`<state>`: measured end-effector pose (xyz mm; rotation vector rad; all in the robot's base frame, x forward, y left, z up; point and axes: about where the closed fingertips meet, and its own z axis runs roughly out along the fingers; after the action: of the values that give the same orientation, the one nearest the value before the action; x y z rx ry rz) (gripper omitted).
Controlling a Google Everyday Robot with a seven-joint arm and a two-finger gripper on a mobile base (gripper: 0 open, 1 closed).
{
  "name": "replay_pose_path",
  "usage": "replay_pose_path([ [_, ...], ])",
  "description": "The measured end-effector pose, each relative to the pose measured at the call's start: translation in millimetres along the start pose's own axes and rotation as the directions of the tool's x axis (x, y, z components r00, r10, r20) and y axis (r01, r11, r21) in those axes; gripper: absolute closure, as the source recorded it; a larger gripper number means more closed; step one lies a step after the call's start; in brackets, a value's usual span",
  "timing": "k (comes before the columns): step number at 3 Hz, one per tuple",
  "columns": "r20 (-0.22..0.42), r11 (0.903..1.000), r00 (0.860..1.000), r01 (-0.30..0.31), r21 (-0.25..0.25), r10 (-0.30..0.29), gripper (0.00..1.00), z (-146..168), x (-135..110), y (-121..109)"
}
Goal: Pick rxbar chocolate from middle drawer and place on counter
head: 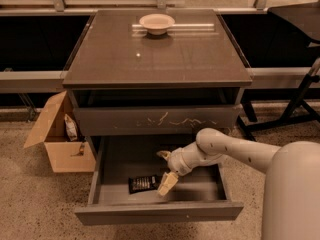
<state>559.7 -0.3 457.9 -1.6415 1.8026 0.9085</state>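
Note:
The rxbar chocolate's end (152, 182) nearest the open fingers, down inside the open middle drawer, will be gripped by my gripper.
The rxbar chocolate (143, 183), a small flat black bar with pale lettering, lies on the floor of the open middle drawer (157, 213), towards its front and left of centre. My gripper (164, 170) is inside the drawer just right of the bar, open and empty. Its lower fingertip (167, 183) is close beside the bar's right end, and I cannot tell whether it touches. The glossy dark counter (155, 54) forms the cabinet top above.
A pale bowl (157, 22) stands at the back of the counter. The drawer front with pale scratch marks (155, 120) is shut above the open drawer. An open cardboard box (60, 136) sits on the speckled floor at left. A dark stand's legs (295, 109) are at right.

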Motion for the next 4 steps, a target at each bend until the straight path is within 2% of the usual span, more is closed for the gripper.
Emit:
replay_pose_path([
  [1, -0.029, 0.9995, 0.999, 0.022, 0.022, -0.021, 0.00, 20.8, -1.3, -11.5],
  [2, -0.051, 0.9990, 0.998, 0.041, 0.018, -0.040, 0.00, 39.3, -1.7, -18.9],
  [3, -0.062, 0.9987, 0.997, 0.050, 0.012, -0.049, 0.00, 59.6, 5.1, -25.7],
  [4, -0.098, 0.9981, 0.994, 0.053, 0.032, -0.049, 0.00, 78.1, 16.2, -27.4],
])
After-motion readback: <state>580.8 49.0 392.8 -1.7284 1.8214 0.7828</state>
